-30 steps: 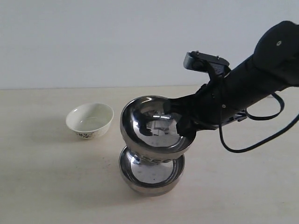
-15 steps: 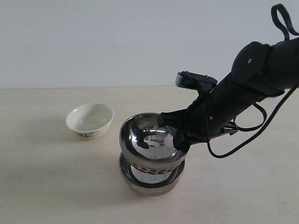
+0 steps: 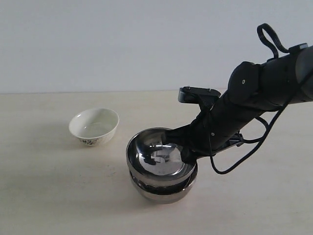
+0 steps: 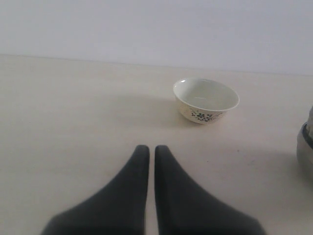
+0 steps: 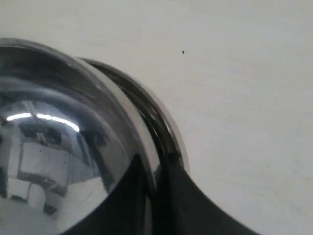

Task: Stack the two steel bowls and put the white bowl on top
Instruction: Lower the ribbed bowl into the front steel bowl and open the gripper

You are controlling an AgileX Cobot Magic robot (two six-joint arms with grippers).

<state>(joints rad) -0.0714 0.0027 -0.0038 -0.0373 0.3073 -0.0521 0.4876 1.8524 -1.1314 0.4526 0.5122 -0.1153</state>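
Observation:
The upper steel bowl sits crooked in the lower steel bowl; next my right gripper opens, retake the upper bowl's rim (image 3: 191, 170) and levels it there.
The upper steel bowl (image 3: 159, 154) sits nested in the lower steel bowl (image 3: 164, 192) at the table's middle front. My right gripper (image 3: 187, 155) is shut on the upper bowl's right rim, one finger inside and one outside. In the right wrist view the upper steel bowl (image 5: 54, 142) fills the left part of the frame, the lower steel bowl's rim (image 5: 156, 117) shows just beyond it, and the right gripper (image 5: 152, 169) pinches the upper bowl's rim. The white bowl (image 3: 94, 126) stands upright to the left. In the left wrist view the white bowl (image 4: 206, 100) is ahead of my left gripper (image 4: 147, 149), which is shut and holds nothing.
The light wooden table (image 3: 49, 186) runs up to a pale wall at the back. A black cable (image 3: 244, 152) loops under the right arm above the table. The stacked steel bowls' edge (image 4: 305, 147) shows in the left wrist view.
My right gripper has lowered the upper steel bowl from above the lower one down into it, so the two now nest. The white bowl has not moved.

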